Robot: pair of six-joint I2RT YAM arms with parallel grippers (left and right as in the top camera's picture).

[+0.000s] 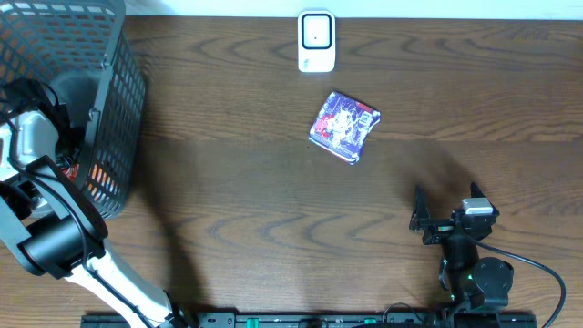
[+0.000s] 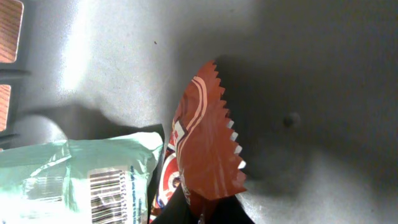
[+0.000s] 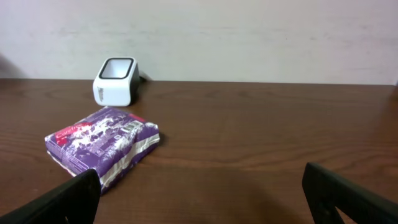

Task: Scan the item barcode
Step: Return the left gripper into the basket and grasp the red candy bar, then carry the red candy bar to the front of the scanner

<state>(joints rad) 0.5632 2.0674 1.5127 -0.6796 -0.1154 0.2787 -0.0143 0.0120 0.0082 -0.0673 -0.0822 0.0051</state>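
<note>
Next, my left gripper lets go of the red-orange snack packet on the wood [image 1: 291,146] next to the purple packet, toward the basket.
In the left wrist view, deep inside the basket, my left gripper [image 2: 202,210] is shut on the lower edge of a red-orange snack packet [image 2: 208,146] with a zigzag seam. No barcode shows on that packet. Beside it lies a pale green packet [image 2: 74,177] with a printed barcode [image 2: 112,194] facing up. The white barcode scanner [image 1: 316,41] stands at the table's far edge. My right gripper [image 1: 446,199] rests open near the front right, its fingers [image 3: 62,199] wide apart with nothing between them.
The grey mesh basket [image 1: 118,91] stands at the far left with my left arm reaching into it. A purple packet [image 1: 343,127] lies flat on the wood in front of the scanner, also seen as the purple packet [image 3: 102,144] in the right wrist view.
</note>
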